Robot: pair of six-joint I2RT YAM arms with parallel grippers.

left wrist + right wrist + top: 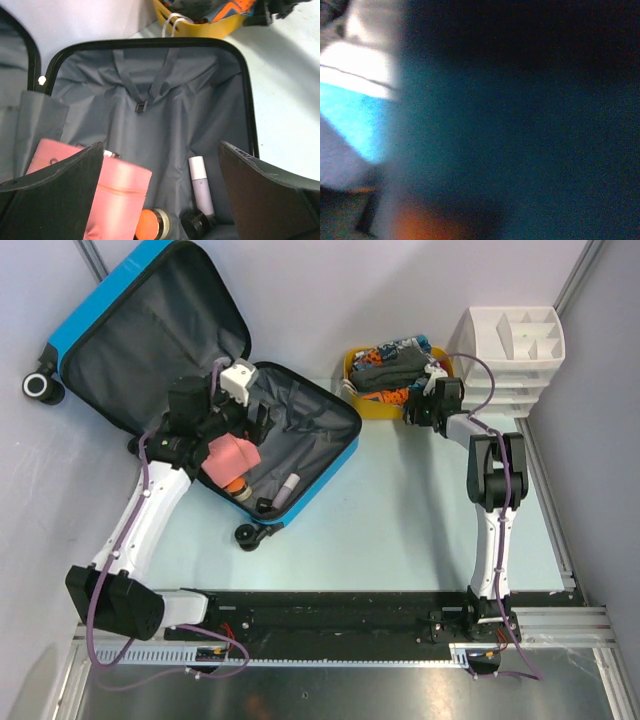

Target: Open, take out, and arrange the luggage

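Observation:
The lilac tube has a white end (pixel 291 481) (pixel 197 168) away from the black cap, and my left gripper will close on it there.
The blue suitcase (pixel 105 305) lies open at the back left, its lid leaning on the wall and its grey-lined base (pixel 165 90) on the table. Inside lie a pink pouch (pixel 232 455), an orange-lidded jar (pixel 150 225), a black cap (pixel 192 222) and a lilac tube (pixel 200 187). My left gripper (pixel 256 426) hovers open over the base (pixel 162 150), with the pouch (pixel 117 200) by its left finger. My right gripper (pixel 415 408) is down in the clothes in the yellow tub (pixel 352 365). Its wrist view is a dark teal blur, and its jaws are hidden.
A white tiered organizer (pixel 515 350) stands at the back right beside the tub. The tub's rim also shows in the left wrist view (pixel 220 27). The suitcase wheels (pixel 250 535) stick out toward the front and left. Walls close in at the left and back.

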